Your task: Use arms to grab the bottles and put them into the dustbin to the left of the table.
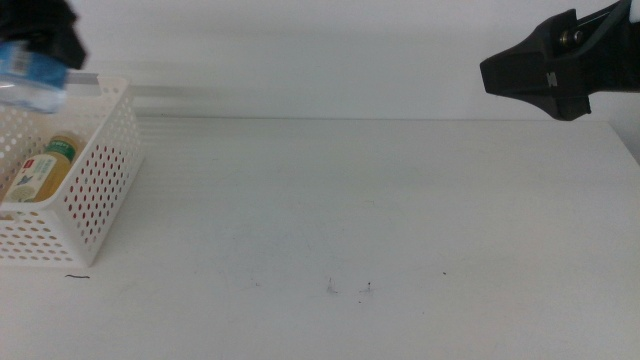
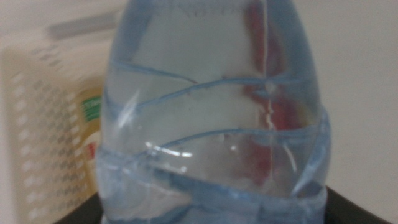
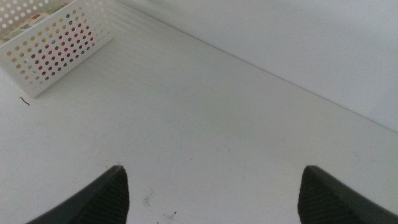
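Next, I release the clear water bottle with my left gripper on top of the yellow-tea bottle (image 1: 59,160) (image 2: 115,140) inside the white dustbin.
My left gripper (image 1: 40,55) hangs at the far left above the basket (image 1: 95,190), shut on the clear water bottle (image 1: 28,82). That bottle (image 2: 211,124) fills the left wrist view, with dark jaw edges at both lower corners. Inside the white perforated basket lies the yellow-tea bottle (image 1: 45,170) with its green-white label. Something red (image 3: 59,53), seemingly the cola can, shows through the basket's (image 3: 37,74) side holes in the right wrist view. My right gripper (image 1: 530,72) hovers high at the far right, open and holding nothing (image 3: 211,193).
The white table (image 1: 350,210) stretches from the basket to the right arm, with a few tiny dark specks (image 1: 350,288) near the front. A short dark mark (image 1: 77,277) lies in front of the basket. The table's back edge meets a pale wall.
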